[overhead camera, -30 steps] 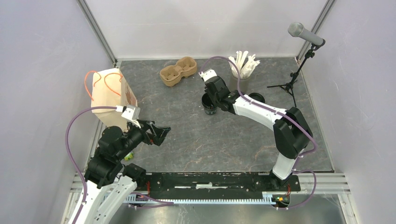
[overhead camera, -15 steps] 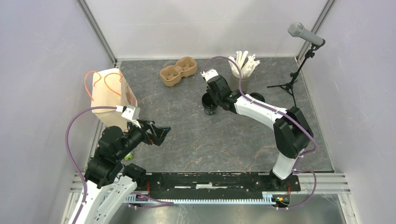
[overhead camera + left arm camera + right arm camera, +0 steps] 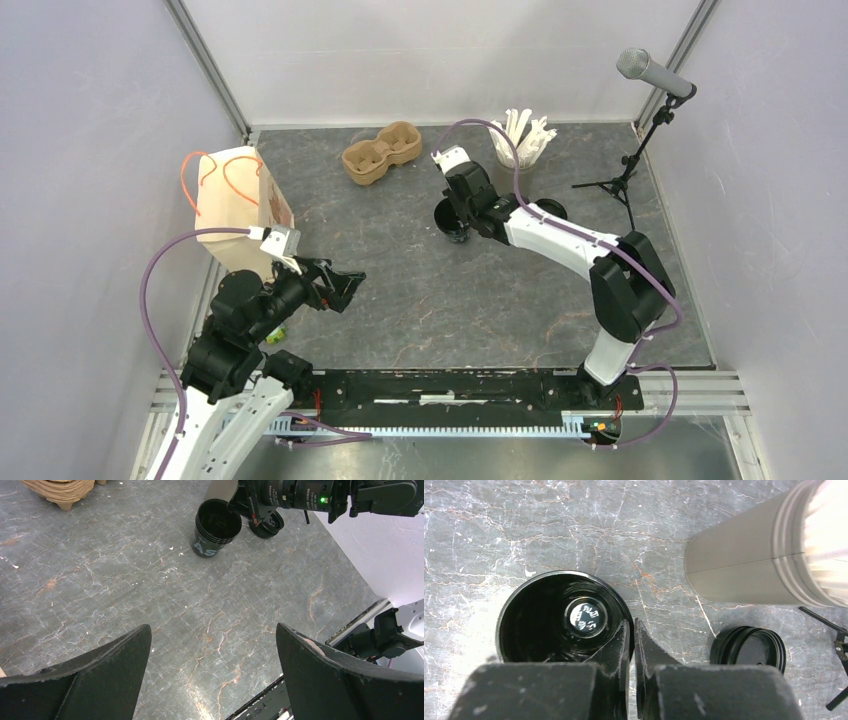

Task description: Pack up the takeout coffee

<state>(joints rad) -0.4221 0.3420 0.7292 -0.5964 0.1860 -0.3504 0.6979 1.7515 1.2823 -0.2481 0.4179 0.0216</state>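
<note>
Next, I let go of the takeout coffee cup with my right gripper on the bare table [image 3: 464, 304] toward the middle of its front edge.
The takeout coffee cup [image 3: 447, 217] is in a stack of dark see-through plastic cups standing on the table with no lid on, its dark inside showing [image 3: 559, 615]. Its round black lid [image 3: 749, 648] lies separately on the table to the right [image 3: 549, 209]. My right gripper [image 3: 631, 625] is shut on the cup's rim, one finger inside the wall and one outside. My left gripper [image 3: 212, 630] hangs open over bare table at the near left [image 3: 345, 288], well short of the cup [image 3: 215, 527].
A grey cup of white sticks [image 3: 520, 150] stands just behind the lid [image 3: 749, 565]. A brown pulp two-cup carrier [image 3: 381, 152] sits at the back. A paper bag with orange handles [image 3: 235, 205] stands at the left. A microphone stand [image 3: 640, 140] is at the right.
My right gripper's jaws have closed onto the cup's rim, and the cup has shifted slightly. The left arm has not moved.
</note>
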